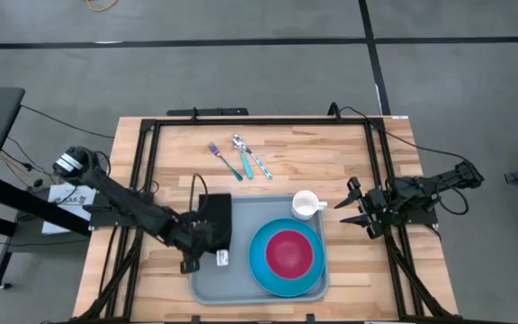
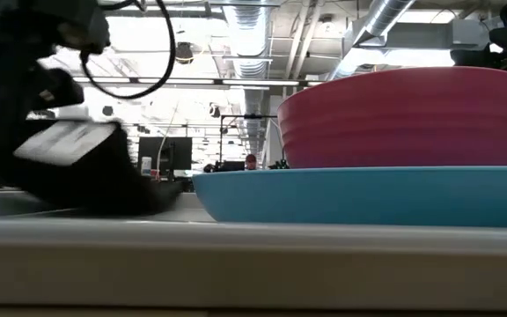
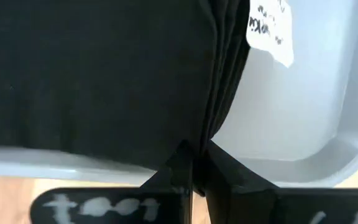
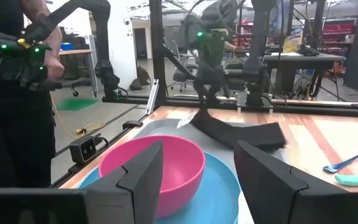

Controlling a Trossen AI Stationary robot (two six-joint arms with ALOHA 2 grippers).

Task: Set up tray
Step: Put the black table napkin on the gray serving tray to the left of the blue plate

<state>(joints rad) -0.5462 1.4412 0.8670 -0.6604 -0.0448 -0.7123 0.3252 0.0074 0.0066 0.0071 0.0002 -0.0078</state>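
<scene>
Next, my left gripper lets go of the black napkin, flat on the tray (image 1: 219, 244) next to the blue plate.
The grey-blue tray (image 1: 207, 284) lies on the near middle of the table. It carries a blue plate (image 1: 261, 261) with a pink bowl (image 1: 288, 254) and a white cup (image 1: 306, 204). A folded black napkin (image 1: 216, 214) with a white label (image 3: 269, 30) lies over the tray's left part. My left gripper (image 1: 203, 247) is shut on it. My right gripper (image 1: 349, 205) waits open, level, just right of the cup; its wrist view looks across the bowl (image 4: 154, 165) at the napkin (image 4: 241, 133). My left gripper (image 3: 196, 163) pinches the napkin's folded edge (image 3: 205, 134) between its two fingertips, several layers together. It comes slanting down from the table's left. The held end is raised a little; the napkin's far end (image 4: 271, 133) rests in the tray (image 3: 291, 124).
A fork (image 1: 220, 159) and two other pieces of cutlery (image 1: 248, 157) lie on the bare wood beyond the tray. A black frame (image 1: 241, 121) runs round the table's edges. In the right wrist view a person (image 4: 14, 93) stands past the table.
</scene>
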